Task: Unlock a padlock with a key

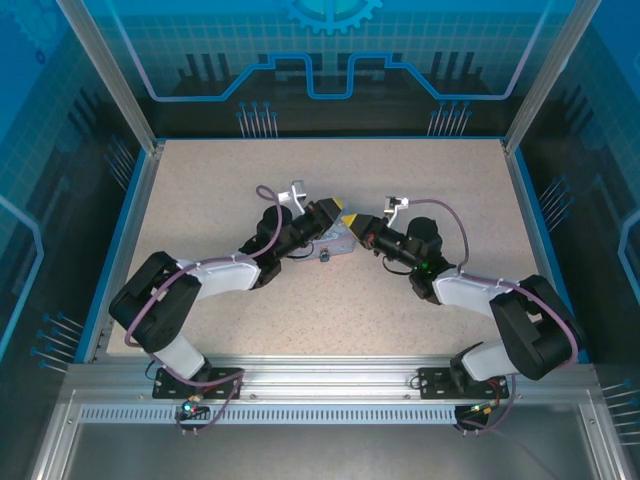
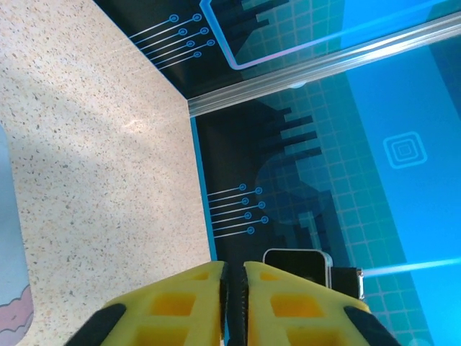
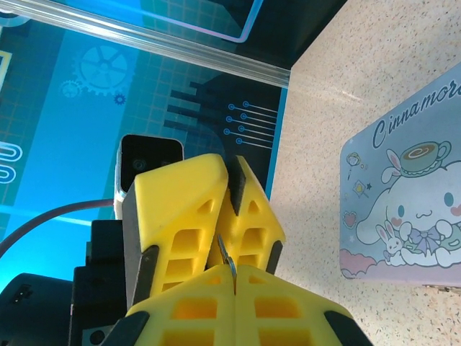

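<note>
The key slants out of the right gripper's fingertips, so the left gripper will pinch the key's loose end (image 3: 220,240) while the right gripper opens and regrips the key's head.
My right gripper (image 3: 235,270) is shut on the key (image 3: 226,252), a thin metal sliver sticking out of its yellow fingertips. The key's far end points at the slit between the fingertips of my left gripper (image 3: 235,173), which meets it tip to tip. The left gripper (image 2: 234,268) holds its pads a narrow slit apart, and I see nothing in the slit. From above, both grippers (image 1: 343,213) (image 1: 358,222) meet over the table's middle. A small dark piece (image 1: 324,254) sits at the tin's near edge, too small to tell whether it is the padlock.
A pale blue tin (image 3: 407,202) with a white cartoon dog (image 1: 338,240) lies flat on the speckled table (image 2: 94,144), just below the left gripper. Blue walls and metal posts (image 1: 110,75) enclose the table. The right wrist camera (image 2: 295,263) faces the left fingers.
</note>
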